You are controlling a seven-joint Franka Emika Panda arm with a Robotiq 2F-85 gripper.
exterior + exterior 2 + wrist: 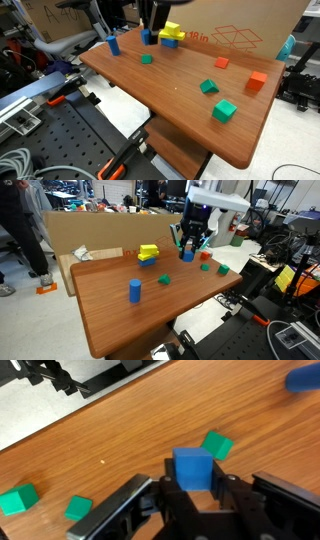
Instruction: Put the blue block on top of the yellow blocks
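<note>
The small blue block, now held slightly higher than the top of the stack, will be let go by my gripper on the upper yellow block (171, 21) near the cardboard box.
My gripper (193, 482) is shut on the small blue block (193, 466) and holds it well above the wooden table. In both exterior views the gripper (148, 30) (188, 244) hangs beside the yellow blocks (171, 30) (149, 251), which rest on a joined blue piece (168, 43) (147, 261) near the cardboard box. The held blue block (148, 38) (187, 253) is to the side of the yellow blocks, not over them. The yellow blocks are out of the wrist view.
A taller upright blue block (113, 44) (134, 290) stands on the table (180, 100). Small green blocks (146, 59) (209, 87) (224, 111) (217, 445), a red block (221, 63) and an orange block (258, 81) are scattered. A cardboard box (240, 25) lines the far edge.
</note>
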